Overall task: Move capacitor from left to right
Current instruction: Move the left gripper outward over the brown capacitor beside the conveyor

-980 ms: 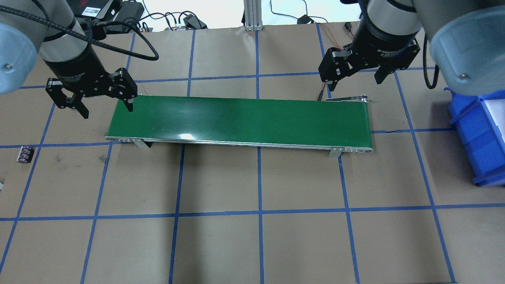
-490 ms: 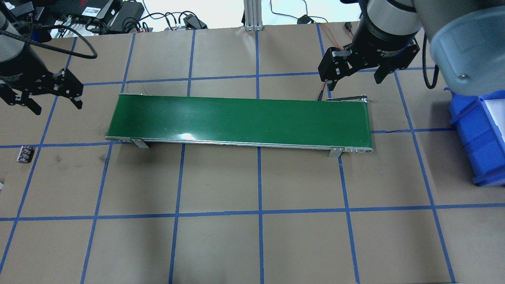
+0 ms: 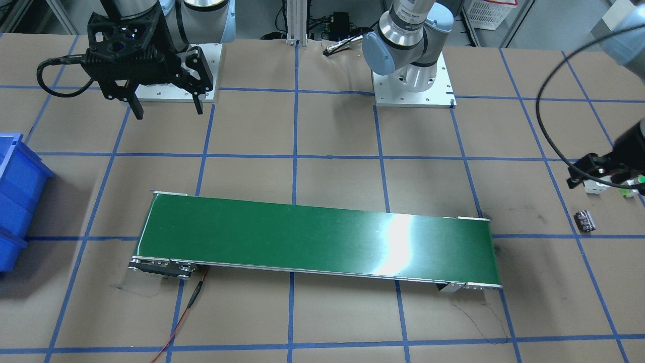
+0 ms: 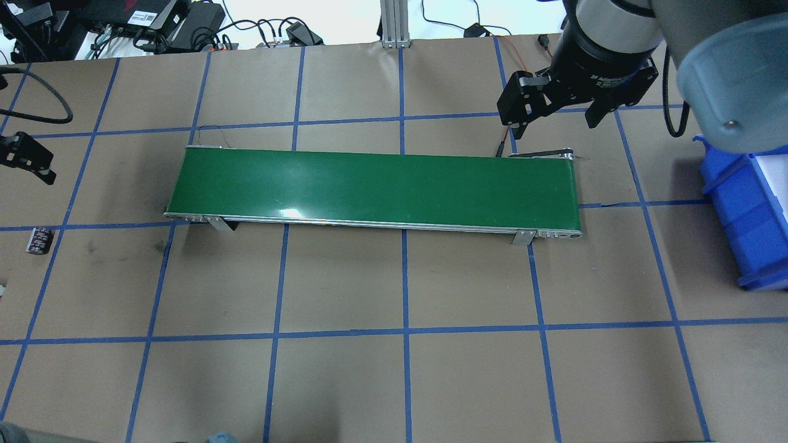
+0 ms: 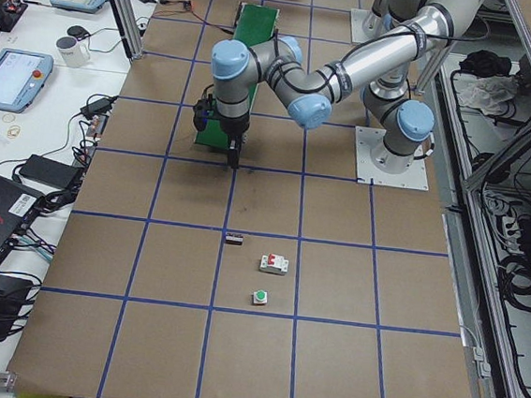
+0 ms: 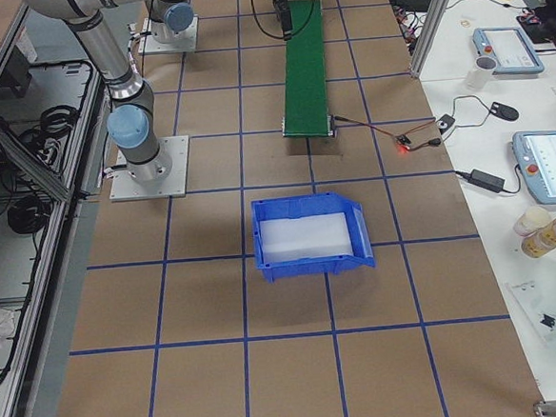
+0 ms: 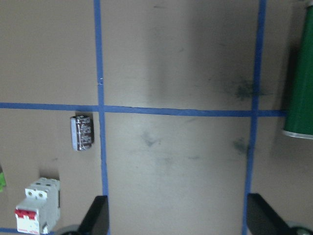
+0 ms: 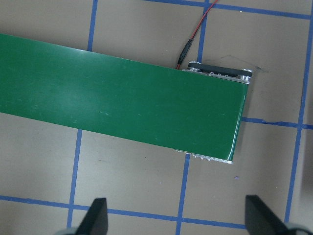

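Note:
The black capacitor is lying near the white circuit breaker. Next, my left gripper will close around its body (image 3: 584, 221) (image 7: 81, 133), with its fingers on opposite sides.
The capacitor (image 4: 39, 240) is a small black cylinder with silvery markings. It lies on its side on the brown table, well left of the green conveyor belt (image 4: 375, 187). It also shows in the front view (image 3: 585, 221) and the left wrist view (image 7: 82, 132). My left gripper (image 7: 178, 223) is open and empty, above the table, with the capacitor ahead of its left finger; overhead, only one finger (image 4: 31, 159) shows at the left edge. My right gripper (image 4: 557, 120) is open and empty, hovering just behind the belt's right end (image 8: 215, 122).
A white circuit breaker with red switches (image 7: 38, 208) lies near the capacitor, and a green-capped push button (image 5: 260, 298) lies beyond it. A blue bin (image 4: 748, 209) stands on the table, right of the belt. A red wire (image 3: 186, 307) runs from the belt's right end.
My left gripper has moved left, from the belt's left end out to the overhead picture's left edge, almost out of view. The right gripper and the capacitor have stayed put.

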